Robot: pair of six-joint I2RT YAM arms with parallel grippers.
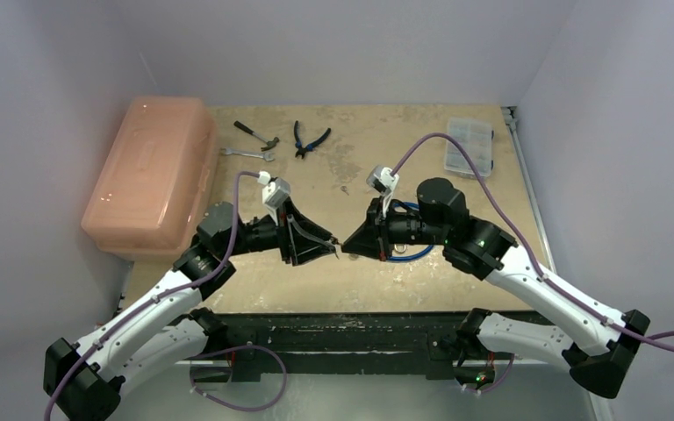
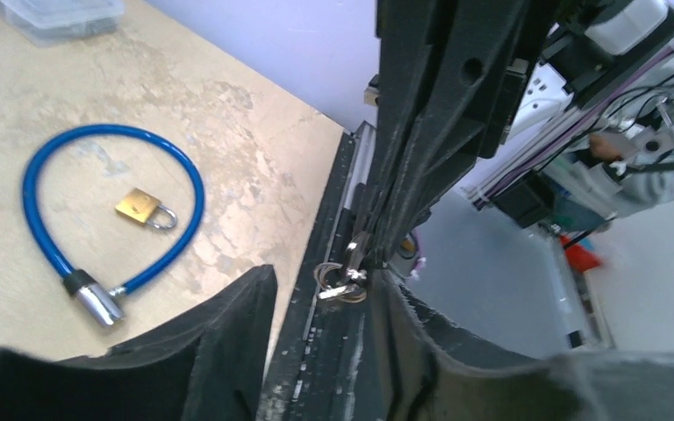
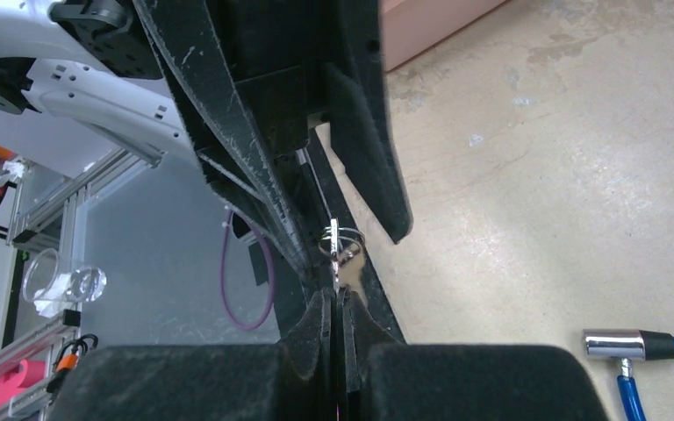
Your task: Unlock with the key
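My right gripper covers the key's blade while the ring end sticks out. My left gripper will take the ring end (image 3: pixel 337 239) to free the blade for unlocking.
The key (image 3: pixel 337 256), a tiny silvery bunch on a ring, hangs in mid-air between the two arms. My right gripper (image 3: pixel 338 294) is shut on its blade, with the ring sticking out past the fingertips. In the left wrist view the key (image 2: pixel 344 282) sits between the spread fingers of my left gripper (image 2: pixel 325 279), close to the right-hand finger (image 2: pixel 421 342); that gripper is open. From above, the left gripper (image 1: pixel 332 245) and right gripper (image 1: pixel 347 245) meet tip to tip. A small brass padlock (image 2: pixel 145 209) lies on the table inside a blue cable lock loop (image 2: pixel 42 162).
A pink plastic box (image 1: pixel 149 171) fills the left side. A hammer (image 1: pixel 256 133), a wrench (image 1: pixel 247 153) and pliers (image 1: pixel 309 139) lie at the back. A clear organiser case (image 1: pixel 470 145) sits back right. The blue cable (image 1: pixel 408 255) lies under the right wrist. A black rail (image 1: pixel 342 329) marks the near edge.
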